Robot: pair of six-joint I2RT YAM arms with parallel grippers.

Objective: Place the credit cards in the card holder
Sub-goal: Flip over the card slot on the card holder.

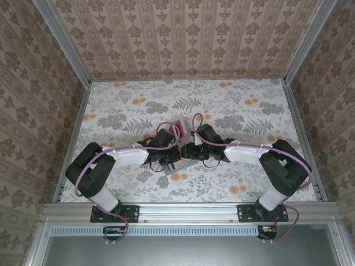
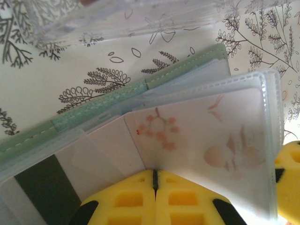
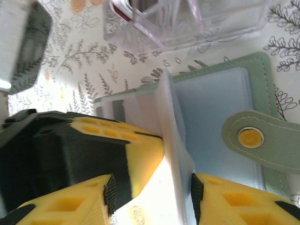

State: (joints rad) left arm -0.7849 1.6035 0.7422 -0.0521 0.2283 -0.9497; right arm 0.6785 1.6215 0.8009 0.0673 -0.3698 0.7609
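Note:
My left gripper will back away from the sleeve page with its fingers shut, and the page will end up flat on the left half of the card holder (image 1: 170,164).
The sage-green card holder (image 3: 257,64) lies open on the floral table, and its clear plastic sleeves (image 2: 220,136) stand up from its spine (image 2: 101,101). My left gripper (image 2: 154,180) is shut and empty, its tips against the face of one sleeve page. My right gripper (image 3: 153,193) is open, with the upright sleeves between its fingers; one pad (image 3: 197,192) touches them. The red credit cards (image 3: 137,7) sit in a clear plastic case (image 3: 187,23) just beyond the holder. In the top view both grippers (image 1: 166,152) (image 1: 192,151) meet over the holder (image 1: 182,165), with the cards (image 1: 177,128) behind them.
The holder's strap with a brass snap (image 3: 250,137) lies across its right flap. Patterned walls enclose the table (image 1: 244,111) on three sides. The two arms crowd the centre, and the left gripper's yellow finger (image 3: 143,157) sits between my right fingers.

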